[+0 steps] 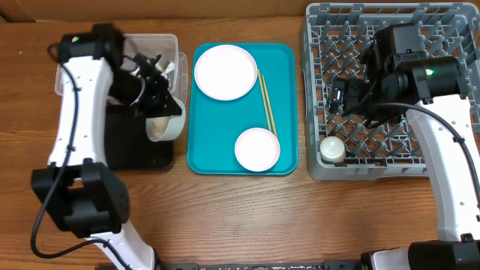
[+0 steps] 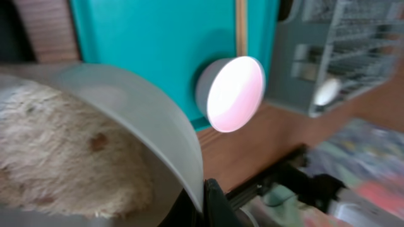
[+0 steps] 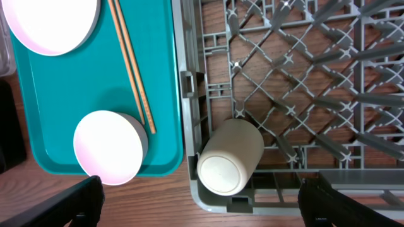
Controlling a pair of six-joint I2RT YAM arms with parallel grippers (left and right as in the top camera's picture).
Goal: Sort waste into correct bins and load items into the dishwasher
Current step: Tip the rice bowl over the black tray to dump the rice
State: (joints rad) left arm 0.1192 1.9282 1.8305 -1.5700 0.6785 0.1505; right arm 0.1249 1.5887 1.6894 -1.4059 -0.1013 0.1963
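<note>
The white bowl, now tipped over the black tray, will be released by my left gripper on the teal tray [image 1: 212, 135] [image 2: 144, 66], between the other bowl and the black tray.
My left gripper [image 1: 155, 105] is shut on the rim of a white bowl [image 1: 165, 124] and holds it tipped on its side over the black tray [image 1: 142, 154], beside the clear tub [image 1: 161, 43]. In the left wrist view whitish rice [image 2: 69, 151] sticks inside that bowl, and my finger [image 2: 207, 203] clamps its rim. The pink-white plate [image 1: 225, 71], chopsticks [image 1: 267, 101] and second bowl [image 1: 257, 148] lie on the teal tray. The small cup [image 1: 332, 150] lies in the grey rack [image 1: 390, 161]. My right gripper [image 3: 202, 211] is open and empty above the rack's front left corner, near the cup [image 3: 230, 157].
The teal tray [image 1: 206, 142] sits between the black tray and the rack. Something white [image 1: 172, 67] shows at the tub's right wall. The wrapper is out of view. Bare wood table runs along the front.
</note>
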